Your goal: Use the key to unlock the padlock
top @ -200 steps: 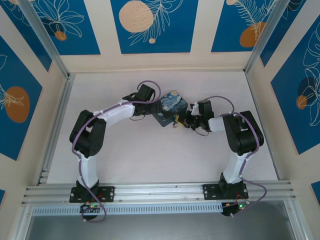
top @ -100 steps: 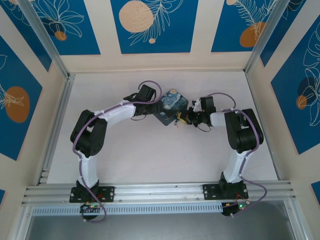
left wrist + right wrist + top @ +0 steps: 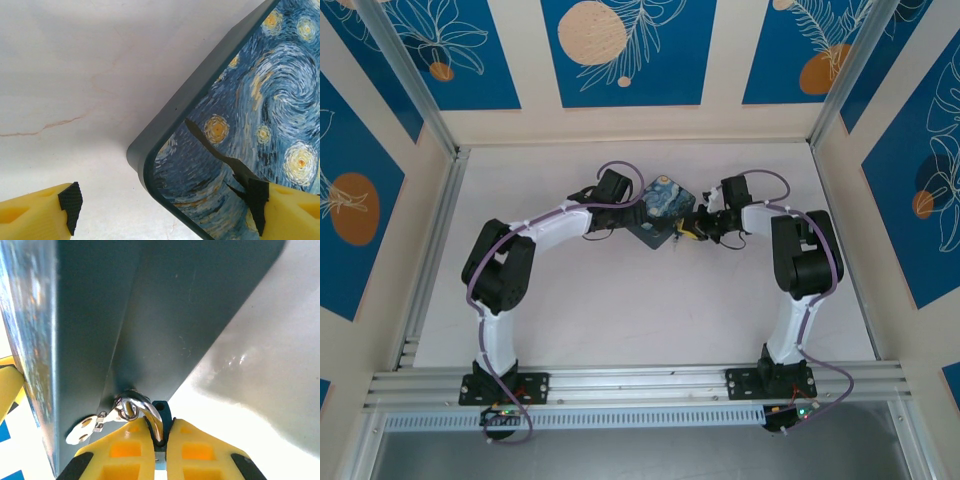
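Observation:
Next, I release the padlock, still hooked on the box's dark side, from my right gripper on the tabletop midway (image 3: 635, 297) between the starry-night box and front rail.
The padlock (image 3: 162, 411) shows its teal-blue body and silvery shackle (image 3: 151, 416), hooked through a metal ring on the dark side of the starry-night box (image 3: 150, 315). My right gripper (image 3: 160, 434) is shut on the padlock, yellow fingers (image 3: 127, 450) pinching it from both sides. From above, the right gripper (image 3: 692, 229) sits at the box's right edge (image 3: 658, 212). My left gripper (image 3: 165, 205) is open and straddles a corner of the box (image 3: 250, 125), one pad (image 3: 257, 202) over the painted lid, the other (image 3: 71, 206) over bare table. The key is out of view.
A small silvery plate (image 3: 81, 431) with holes hangs off the ring on the box's side. The box lies mid-table, towards the back, on the white tabletop (image 3: 620, 300). Aluminium rails (image 3: 430, 250) and patterned walls enclose the table.
The right gripper, still shut on the padlock, has moved towards the back wall, and the box has shifted and turned with it. The left gripper has stayed put.

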